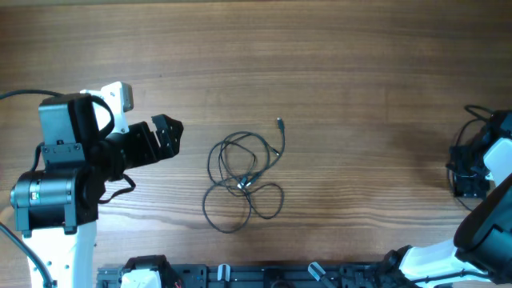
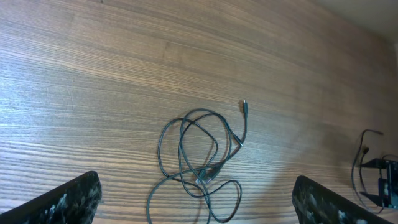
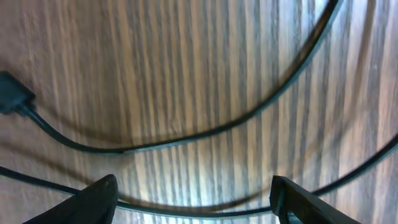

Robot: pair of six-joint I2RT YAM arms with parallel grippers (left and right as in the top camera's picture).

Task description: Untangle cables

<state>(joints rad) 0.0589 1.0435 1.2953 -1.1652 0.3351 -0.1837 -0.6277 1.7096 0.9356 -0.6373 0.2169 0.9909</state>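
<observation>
The tangled cable is next for my left gripper, which should go to it and close on the crossing parts of the cable (image 1: 230, 185) (image 2: 183, 175) beside the silver plug, within the cable's loops.
A thin dark tangled cable (image 1: 244, 181) lies in loops on the wooden table at the middle, with one plug end (image 1: 280, 123) pointing away. It also shows in the left wrist view (image 2: 199, 165). My left gripper (image 1: 168, 136) is open and empty, left of the tangle and above the table; in its wrist view its fingers (image 2: 196, 202) frame the tangle's lower loops. My right gripper (image 1: 472, 180) is at the far right edge, open, low over a second black cable (image 3: 205, 127) that runs between its fingers (image 3: 193, 202) in its wrist view.
A dark rail with fixtures (image 1: 264, 276) runs along the table's front edge. More black cable (image 1: 468, 128) lies at the right edge beside the right arm. A flat black plug (image 3: 12, 93) lies at the left in the right wrist view.
</observation>
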